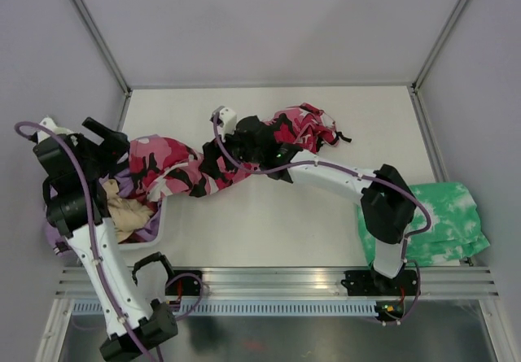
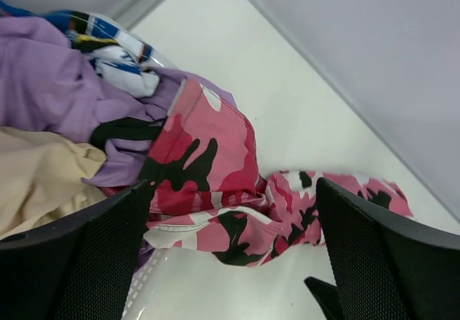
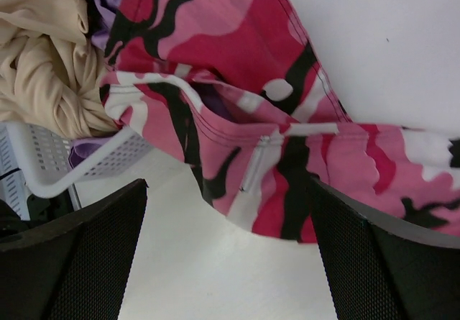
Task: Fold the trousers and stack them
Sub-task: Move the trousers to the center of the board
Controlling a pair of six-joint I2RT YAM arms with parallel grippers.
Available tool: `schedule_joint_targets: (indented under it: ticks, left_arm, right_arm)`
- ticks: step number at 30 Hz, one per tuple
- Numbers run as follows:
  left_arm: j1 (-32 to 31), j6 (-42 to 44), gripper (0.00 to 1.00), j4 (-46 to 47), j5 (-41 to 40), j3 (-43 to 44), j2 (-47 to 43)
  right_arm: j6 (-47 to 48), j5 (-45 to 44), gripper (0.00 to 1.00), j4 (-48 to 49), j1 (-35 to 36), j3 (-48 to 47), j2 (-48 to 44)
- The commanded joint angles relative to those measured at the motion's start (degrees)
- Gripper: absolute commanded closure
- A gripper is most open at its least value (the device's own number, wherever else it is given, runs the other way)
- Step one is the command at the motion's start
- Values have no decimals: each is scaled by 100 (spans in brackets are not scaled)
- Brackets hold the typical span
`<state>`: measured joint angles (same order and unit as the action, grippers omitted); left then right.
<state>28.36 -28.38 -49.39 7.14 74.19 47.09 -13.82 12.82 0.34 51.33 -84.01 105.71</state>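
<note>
I should next close my right gripper on the camouflage trousers' stitched edge (image 1: 194, 172) (image 3: 231, 136), at the pink stretch just outside the white basket.
The camouflage trousers (image 1: 175, 167) lie crumpled in a long strip, from the white basket (image 1: 159, 222) at the left to the far middle of the table. One end hangs over the basket rim. My left gripper (image 1: 110, 138) hovers over the basket end, open and empty; in the left wrist view the trousers (image 2: 215, 169) lie between and beyond its fingers (image 2: 79, 255). My right gripper (image 1: 224, 154) hangs over the trousers' middle, open and empty; its wrist view shows the trousers (image 3: 251, 111) just beyond the fingers (image 3: 381, 255), above bare table.
The basket holds a beige garment (image 1: 122, 211) and lilac cloth (image 2: 50, 90), also seen in the right wrist view (image 3: 43, 68). A green-and-white tie-dye garment (image 1: 444, 220) lies at the right edge. Walls enclose the table on the left, far and right sides.
</note>
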Motion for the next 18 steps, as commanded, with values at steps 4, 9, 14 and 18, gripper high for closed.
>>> schedule_joint_targets:
  ticks: [4,9,14,18]
  left_arm:
    - [-391,605,0,1150,1080,-467,1258]
    - [-516,711,0,1581,580,-257,2021]
    - [-516,606,0,1791,552,95,2857]
    - [-533,675,0,2142,386,166,3253]
  right_arm:
    - [21,-544,2,634,175,-467,757]
    - [-85,-192,2,1229,342,-188,1083]
    - [-15,-395,2,1680,817,-72,1302]
    - [-59,-481,2,1724,861,-160,1382]
